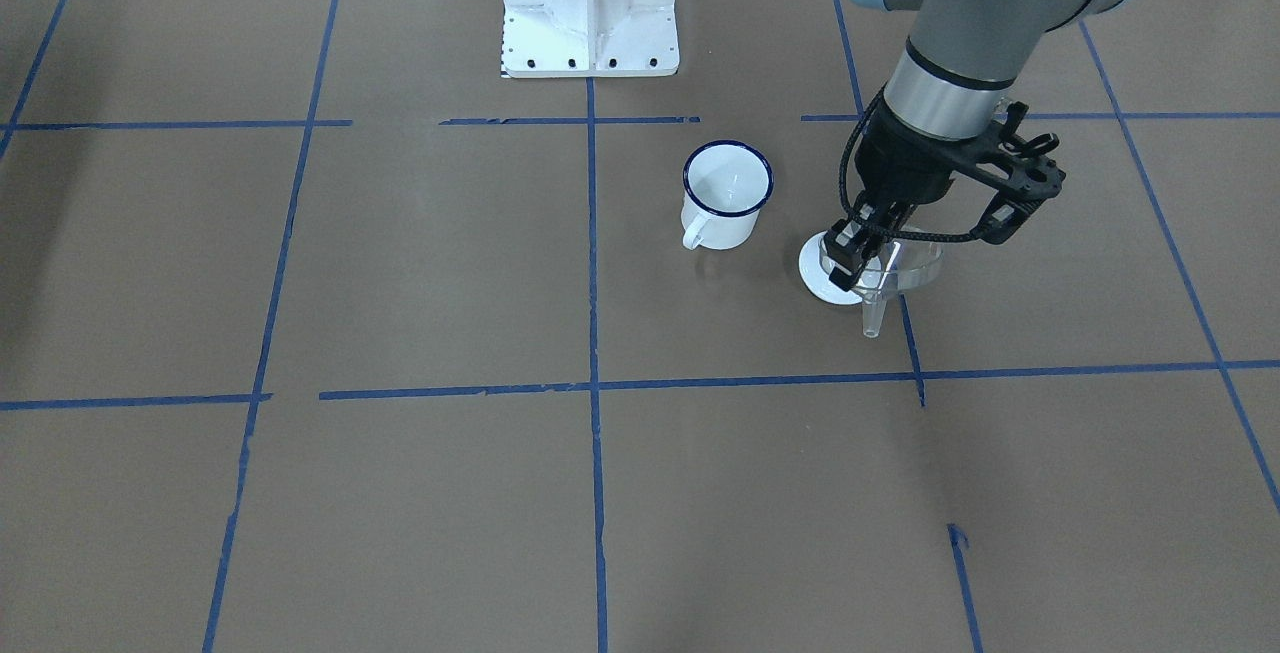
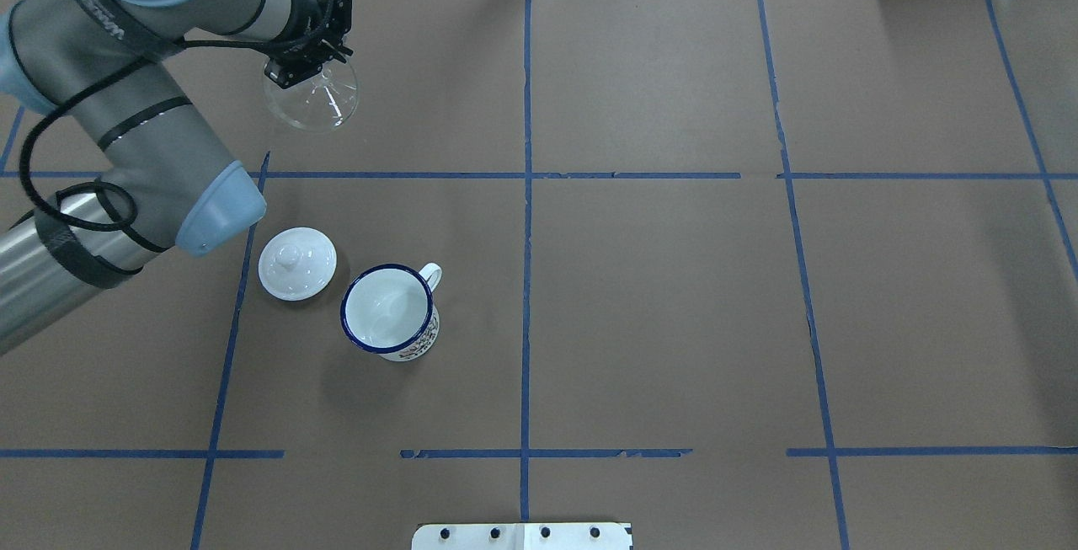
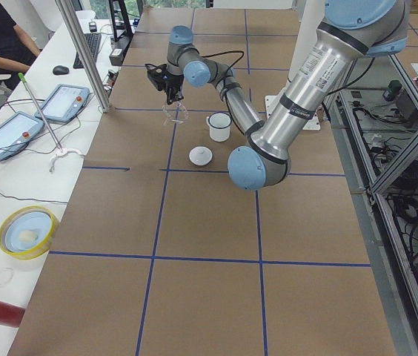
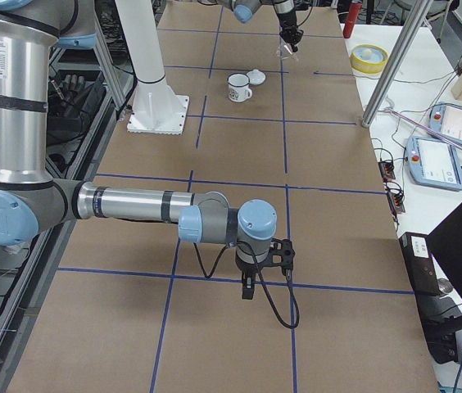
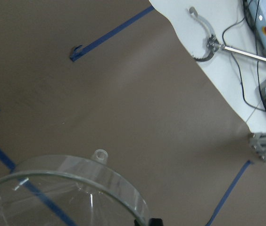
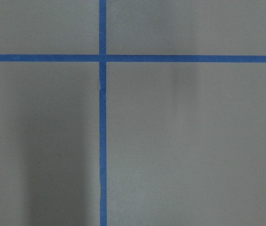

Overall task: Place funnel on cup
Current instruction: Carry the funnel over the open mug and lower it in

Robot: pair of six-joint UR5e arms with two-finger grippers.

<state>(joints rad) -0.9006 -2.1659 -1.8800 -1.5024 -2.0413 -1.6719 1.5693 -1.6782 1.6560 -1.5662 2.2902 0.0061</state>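
The clear funnel, spout down, will be let go by my left gripper in the opening of the white mug (image 1: 727, 177). The funnel is now held in the air.
My left gripper (image 1: 853, 251) is shut on the rim of the clear funnel (image 1: 893, 273) and holds it in the air, spout down. It also shows in the overhead view (image 2: 295, 70) with the funnel (image 2: 313, 97) below it. The funnel's rim fills the bottom of the left wrist view (image 5: 71, 186). The white mug with a dark blue rim (image 2: 389, 312) (image 1: 727, 193) stands upright and empty on the table, apart from the funnel. My right gripper (image 4: 247, 288) shows only in the exterior right view, low over the table far from the mug; I cannot tell whether it is open or shut.
A round white domed lid with a knob (image 2: 296, 264) lies on the table beside the mug; in the front-facing view it sits partly behind the held funnel (image 1: 822, 283). The robot's white base (image 1: 590, 8) stands at the table edge. Blue tape lines cross the brown table.
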